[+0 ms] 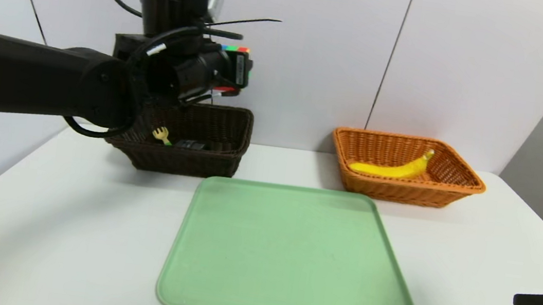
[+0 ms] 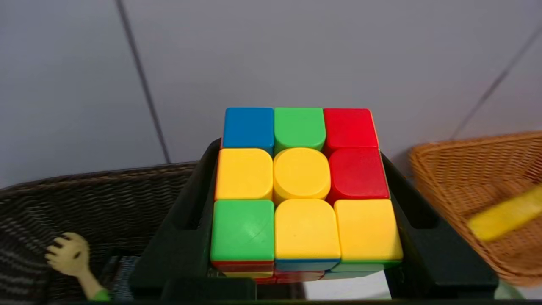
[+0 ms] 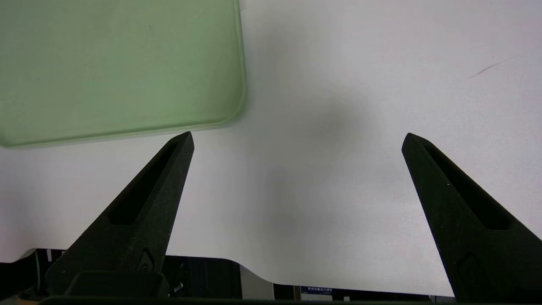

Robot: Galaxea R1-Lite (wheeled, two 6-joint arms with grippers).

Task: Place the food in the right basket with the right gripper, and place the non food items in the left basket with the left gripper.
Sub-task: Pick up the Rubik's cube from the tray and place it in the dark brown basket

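The puzzle cube, which hangs high above the brown basket now, will be let go by my left gripper over the wooden fork's neck (image 1: pixel 172 130) (image 2: pixel 98 246), beside the dark tube in the brown basket.
My left gripper (image 1: pixel 235 70) hangs high above the dark brown left basket (image 1: pixel 224 115), shut on the multicoloured puzzle cube (image 2: pixel 302 186), which fills the space between its black fingers (image 2: pixel 194 199). In that basket lie the wooden fork (image 1: pixel 162 135) and a dark tube (image 1: pixel 189 144); the fork's head (image 2: pixel 70 254) also shows in the left wrist view. The yellow banana (image 1: pixel 394 168) rests in the orange-tan right basket (image 1: pixel 453 188). My right gripper (image 3: pixel 296 140) hovers open over bare table at the front right, holding nothing.
A pale green tray (image 1: pixel 290 253) with nothing on it lies in the middle of the white table (image 1: pixel 61 220). Both baskets stand against the back wall. The table's near edge (image 3: pixel 338 286) runs just under the right gripper.
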